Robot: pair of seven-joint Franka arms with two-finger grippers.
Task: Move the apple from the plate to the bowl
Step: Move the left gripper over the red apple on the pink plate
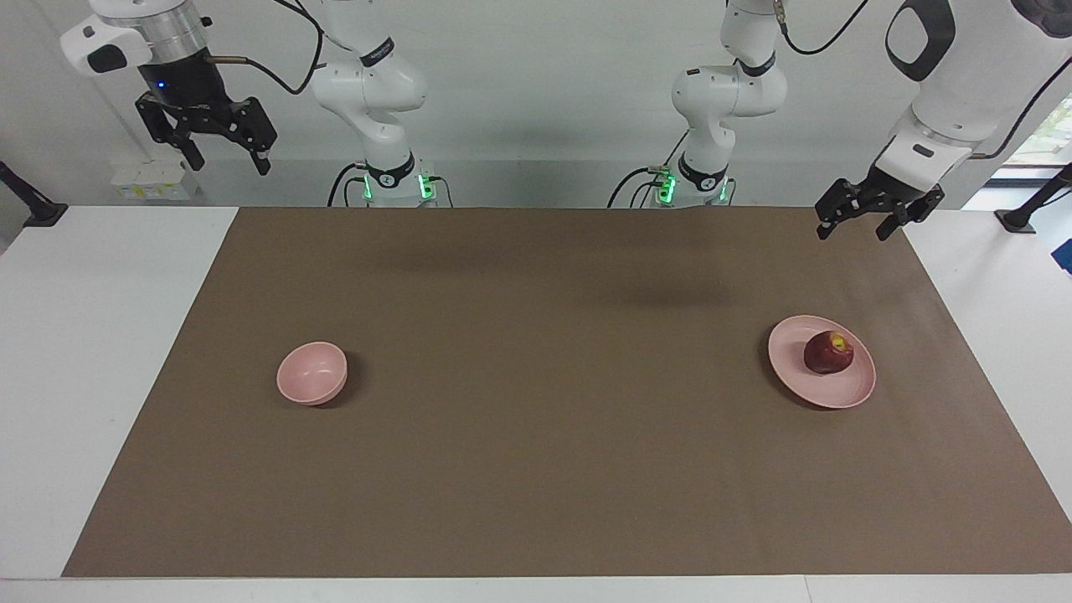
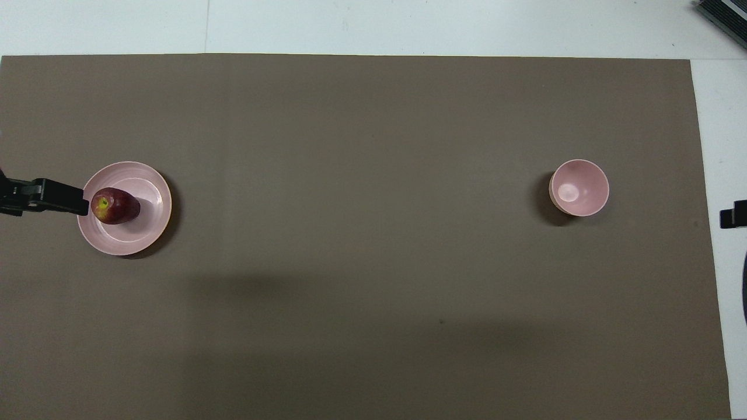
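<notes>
The middle of the dark red apple (image 2: 116,203) on the pale-pink plate is the next place my left gripper needs to go to and close on.
The dark red apple (image 1: 828,353) with a yellowish patch lies on the pale-pink plate (image 1: 808,385) toward the left arm's end of the mat; both also show in the overhead view, the apple (image 2: 115,206) on the plate (image 2: 153,224). The small pink bowl (image 1: 311,373) stands empty toward the right arm's end and shows in the overhead view (image 2: 579,187) too. My left gripper (image 1: 852,229) is open and raised in the air, apart from the apple. One of its fingers (image 2: 58,198) overlaps the plate's rim from above. My right gripper (image 1: 230,161) is open and waits high at its own end.
The brown mat (image 1: 536,469) covers most of the white table (image 1: 92,335). A dark object (image 2: 723,14) lies at the table's corner farthest from the robots. A black clamp stand (image 1: 1026,213) is at the left arm's end.
</notes>
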